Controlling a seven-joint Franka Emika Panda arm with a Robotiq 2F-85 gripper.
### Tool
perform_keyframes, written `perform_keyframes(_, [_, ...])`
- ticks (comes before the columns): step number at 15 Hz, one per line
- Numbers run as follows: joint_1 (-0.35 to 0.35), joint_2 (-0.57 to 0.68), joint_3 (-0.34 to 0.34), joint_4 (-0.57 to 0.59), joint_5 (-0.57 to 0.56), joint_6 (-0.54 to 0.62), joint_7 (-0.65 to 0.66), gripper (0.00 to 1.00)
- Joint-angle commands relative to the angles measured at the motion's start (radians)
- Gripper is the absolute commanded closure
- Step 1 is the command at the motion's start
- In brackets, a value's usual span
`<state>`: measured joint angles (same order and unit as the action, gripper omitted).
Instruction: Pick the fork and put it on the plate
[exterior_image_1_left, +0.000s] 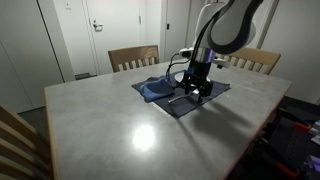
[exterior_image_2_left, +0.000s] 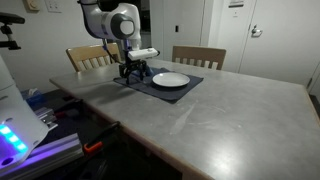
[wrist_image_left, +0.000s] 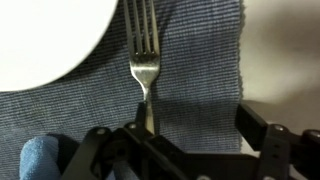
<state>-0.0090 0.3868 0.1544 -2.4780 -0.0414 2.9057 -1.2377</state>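
Next, my gripper shifts toward the fork and closes around its neck (wrist_image_left: 146, 88), since the fork's handle lies beside one finger, off the middle of my open fingers.
In the wrist view the silver fork (wrist_image_left: 146, 62) lies flat on the dark blue placemat (wrist_image_left: 200, 70), tines pointing away from me. Its handle runs down beside one finger (wrist_image_left: 136, 118) of my gripper (wrist_image_left: 195, 125). The jaws stand open and wide apart just over the mat, nothing gripped. The white plate (wrist_image_left: 45, 35) fills the upper left corner, its rim close to the tines. In both exterior views the gripper (exterior_image_1_left: 197, 88) (exterior_image_2_left: 135, 72) hangs low over the mat, next to the plate (exterior_image_2_left: 170, 80). The fork shows in the first of them, just below the gripper.
A blue cloth napkin (exterior_image_1_left: 155, 90) lies bunched at one end of the placemat (exterior_image_1_left: 190, 100), on the grey table (exterior_image_1_left: 120, 125). Two wooden chairs (exterior_image_1_left: 133, 57) (exterior_image_1_left: 255, 60) stand at the table's far side. A camera on a stand and lit gear (exterior_image_2_left: 15, 125) sit near one table edge.
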Motion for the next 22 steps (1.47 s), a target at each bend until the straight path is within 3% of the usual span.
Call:
perform_keyframes(1, [-0.03, 0.01, 0.019, -0.023, -0.042, 0.051, 0.026, 0.22])
perform_keyframes(2, [-0.03, 0.01, 0.018, -0.022, -0.049, 0.059, 0.031, 0.39])
perform_keyframes(7, [-0.034, 0.009, 0.016, -0.021, -0.078, 0.085, 0.05, 0.69])
perform_keyframes(11, [-0.036, 0.011, 0.015, -0.021, -0.102, 0.097, 0.073, 0.5])
perform_keyframes(13, [-0.037, 0.017, 0.015, -0.02, -0.108, 0.094, 0.08, 0.26])
perform_keyframes(16, [-0.038, 0.028, 0.015, -0.02, -0.116, 0.092, 0.089, 0.05])
perform_keyframes(17, [-0.039, 0.034, 0.014, -0.018, -0.12, 0.093, 0.094, 0.03])
perform_keyframes(20, [-0.041, 0.039, 0.015, -0.013, -0.125, 0.088, 0.099, 0.28])
perform_keyframes(22, [-0.042, 0.038, 0.016, -0.009, -0.125, 0.083, 0.099, 0.36])
